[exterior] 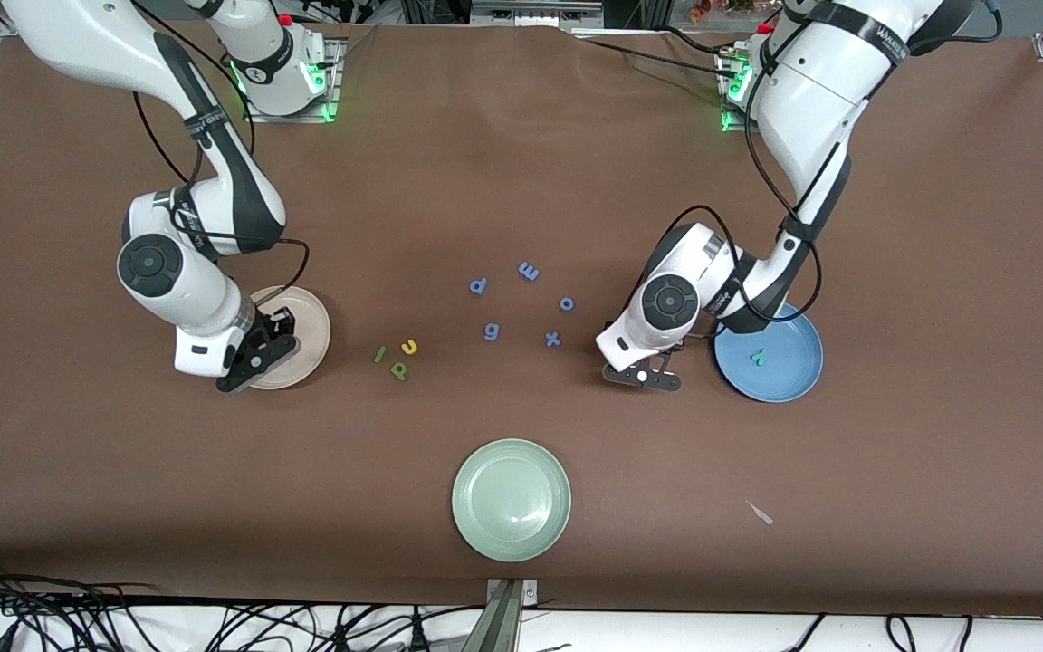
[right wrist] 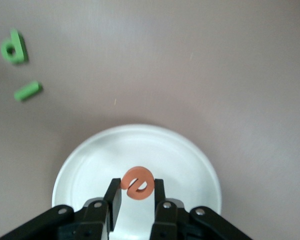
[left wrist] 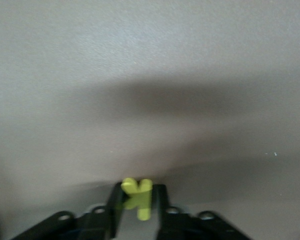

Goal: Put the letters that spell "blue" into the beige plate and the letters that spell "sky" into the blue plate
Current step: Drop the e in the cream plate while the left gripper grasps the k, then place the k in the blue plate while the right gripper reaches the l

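Next, my left gripper releases the yellow k in the blue plate (exterior: 734, 342), between the teal y and the mid-table rim. The k is now down beside that plate.
My right gripper (exterior: 261, 351) (right wrist: 136, 186) hangs over the beige plate (exterior: 304, 321) (right wrist: 90, 160), shut on the orange e (right wrist: 138, 183). The light green l (exterior: 379, 354) (right wrist: 28, 90), dark green b (exterior: 399, 370) (right wrist: 13, 48) and yellow u (exterior: 409, 346) lie together on the table, beside that plate toward the left arm's end. My left gripper (exterior: 646, 376) (left wrist: 138, 192) is above the table beside the blue plate (exterior: 793, 380), its fingers holding a yellow k (left wrist: 138, 196). The teal y (exterior: 760, 357) lies in the blue plate.
Several all-blue letters (exterior: 529, 270) are scattered mid-table between the two arms. A pale green plate (exterior: 511, 499) sits nearer the front camera. A small white scrap (exterior: 760, 513) lies on the brown cloth toward the left arm's end.
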Available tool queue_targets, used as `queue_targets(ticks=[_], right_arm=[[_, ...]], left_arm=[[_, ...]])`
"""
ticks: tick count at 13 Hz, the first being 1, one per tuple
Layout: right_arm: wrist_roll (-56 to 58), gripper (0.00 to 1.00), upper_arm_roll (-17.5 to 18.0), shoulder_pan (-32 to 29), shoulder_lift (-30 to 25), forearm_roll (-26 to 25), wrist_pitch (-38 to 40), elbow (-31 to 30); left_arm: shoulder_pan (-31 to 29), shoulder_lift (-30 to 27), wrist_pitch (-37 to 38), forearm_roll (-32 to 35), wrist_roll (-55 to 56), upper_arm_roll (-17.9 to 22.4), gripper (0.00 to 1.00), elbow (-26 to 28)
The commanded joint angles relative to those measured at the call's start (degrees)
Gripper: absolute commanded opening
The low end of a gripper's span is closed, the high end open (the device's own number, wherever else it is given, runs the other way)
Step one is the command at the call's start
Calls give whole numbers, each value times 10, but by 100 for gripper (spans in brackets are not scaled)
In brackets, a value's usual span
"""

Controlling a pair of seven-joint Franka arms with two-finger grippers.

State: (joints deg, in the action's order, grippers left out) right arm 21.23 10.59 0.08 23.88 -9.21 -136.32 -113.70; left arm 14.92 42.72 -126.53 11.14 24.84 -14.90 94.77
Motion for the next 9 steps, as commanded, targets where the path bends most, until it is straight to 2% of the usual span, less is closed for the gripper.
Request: queue_targets(ticks=[1, 3, 5, 6, 9], right_arm=[[0, 65, 5, -10, -29, 13, -33, -64], [-26, 68, 5, -9, -29, 11, -31, -64], [-64, 71, 13, -9, -28, 9, -30, -58], [-83, 71, 29, -9, -21, 9, -31, -50], [-166, 71, 70, -7, 29, 9, -28, 12]], left_arm=[[-10, -21, 40, 0, 0, 7, 0, 4], [-16, -44, 76, 1, 0, 14, 0, 2], [-23, -75, 143, 57, -16, 37, 0, 2], [-36, -80, 167, 86, -45, 37, 0, 2], [-83, -84, 183, 93, -107, 36, 0, 4]])
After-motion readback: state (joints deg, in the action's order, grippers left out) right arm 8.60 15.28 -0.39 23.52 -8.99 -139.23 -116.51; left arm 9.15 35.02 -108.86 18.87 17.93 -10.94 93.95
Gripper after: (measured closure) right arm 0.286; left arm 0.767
